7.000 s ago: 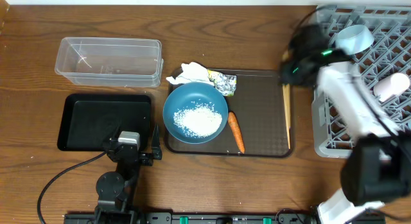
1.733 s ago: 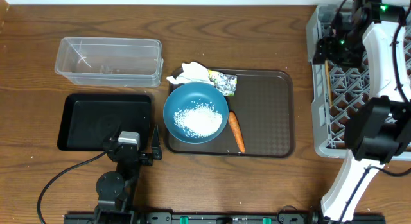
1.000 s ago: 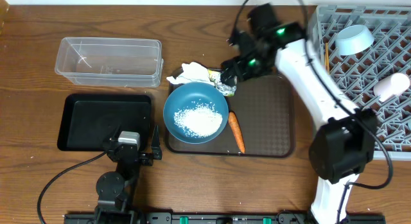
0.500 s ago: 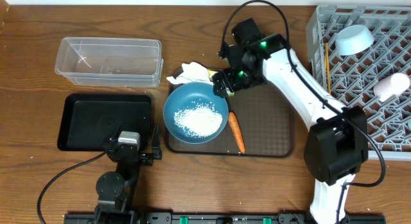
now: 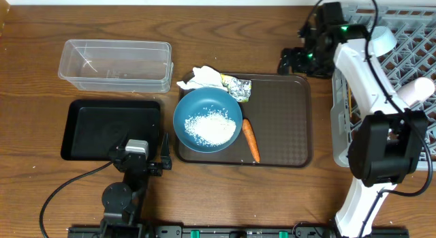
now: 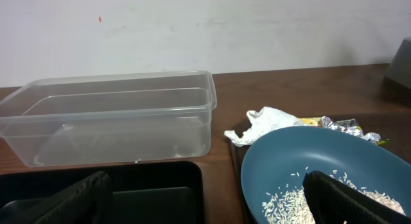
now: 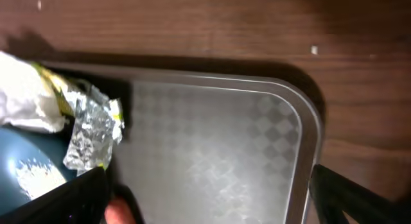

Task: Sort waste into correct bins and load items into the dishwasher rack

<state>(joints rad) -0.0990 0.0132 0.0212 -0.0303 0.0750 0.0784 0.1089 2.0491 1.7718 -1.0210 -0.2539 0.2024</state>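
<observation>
The robot's left gripper should next take hold of the rim (image 5: pixel 236 138) of the dark-blue bowl, on the side next to the orange carrot.
The dark-blue bowl (image 5: pixel 207 120) holds a heap of white rice (image 5: pixel 211 127) at the left end of the brown tray (image 5: pixel 283 129). An orange carrot (image 5: pixel 250 140) lies beside it. The tissue (image 5: pixel 202 78) and foil wrapper (image 5: pixel 238 87) sit at the tray's far edge. My right gripper (image 5: pixel 293 62) hovers open and empty over the tray's far right corner (image 7: pixel 302 121); the foil wrapper (image 7: pixel 93 131) shows to its left. My left gripper (image 5: pixel 163 153) rests open between the black bin (image 5: pixel 112 129) and the bowl (image 6: pixel 321 179). The rack (image 5: pixel 402 95) holds a light-blue bowl (image 5: pixel 383 39) and a white cup (image 5: pixel 417 91).
The clear tub (image 5: pixel 116 64) stands behind the black bin, seen also as the clear tub (image 6: pixel 109 115) from the left wrist. The right arm (image 5: pixel 361 67) crosses the rack's left edge. A white wall (image 6: pixel 205 25) rises behind the table.
The right gripper has swung from above the foil wrapper, right and back, to the tray's far right corner, still open and empty. The left arm has not moved.
</observation>
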